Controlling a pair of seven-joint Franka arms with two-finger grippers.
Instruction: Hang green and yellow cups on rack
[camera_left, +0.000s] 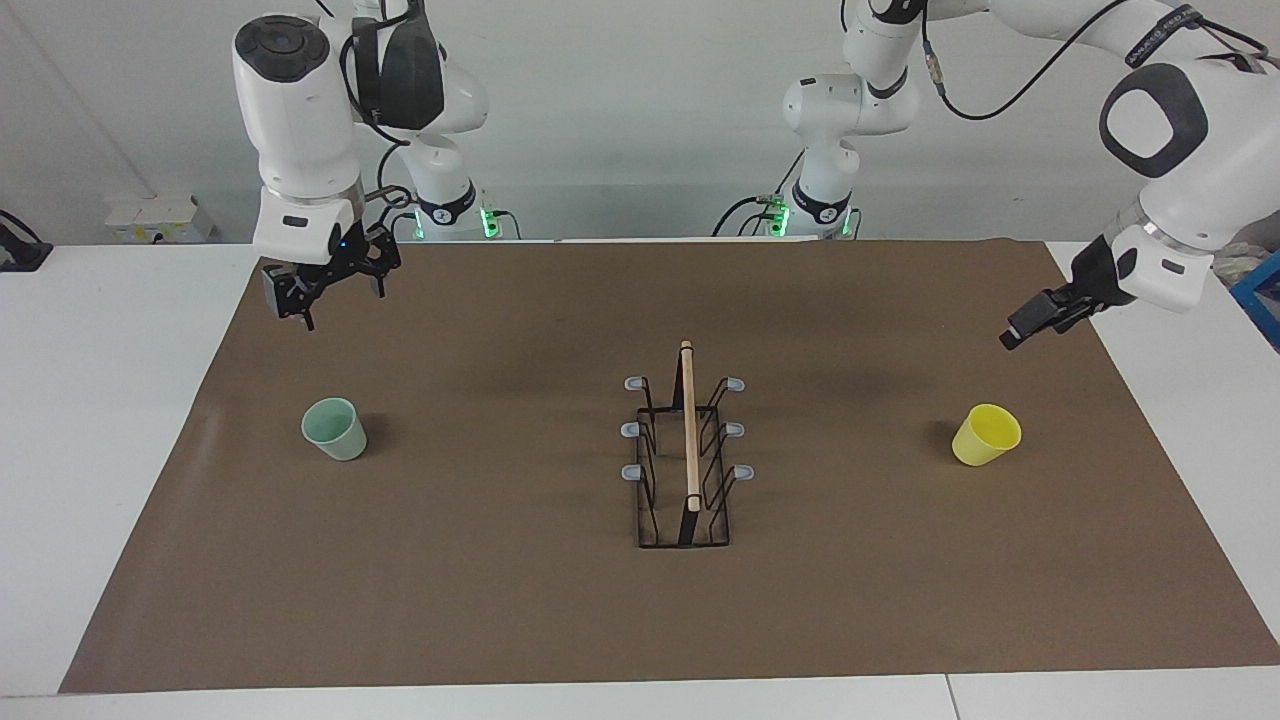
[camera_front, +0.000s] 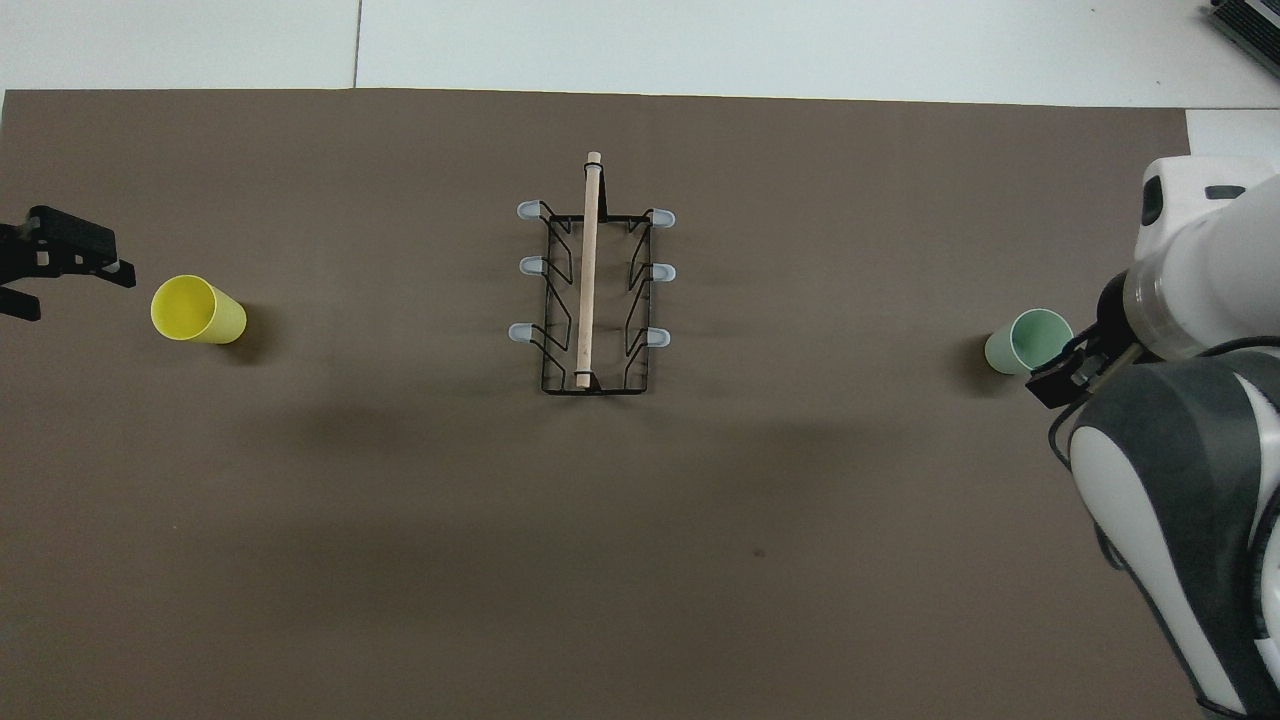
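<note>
My right gripper is to come in next from the side facing the black wire rack and close around the pale green cup's body (camera_front: 1002, 352) below its rim.
The pale green cup (camera_left: 335, 428) stands mouth up on the brown mat toward the right arm's end; it also shows in the overhead view (camera_front: 1030, 342). The yellow cup (camera_left: 987, 435) stands mouth up toward the left arm's end, also in the overhead view (camera_front: 197, 310). The black wire rack (camera_left: 685, 450) with its wooden rod and grey-tipped prongs stands mid-mat, with nothing on its prongs (camera_front: 590, 290). My right gripper (camera_left: 343, 303) is open and empty, raised over the mat's edge at the robots' end. My left gripper (camera_left: 1022, 332) is open and empty, in the air over the mat near the yellow cup (camera_front: 80, 296).
The brown mat (camera_left: 500, 600) covers most of the white table (camera_left: 100, 400). Both cups stand well apart from the rack, with bare mat between them. A blue object (camera_left: 1262, 295) sits off the table's edge at the left arm's end.
</note>
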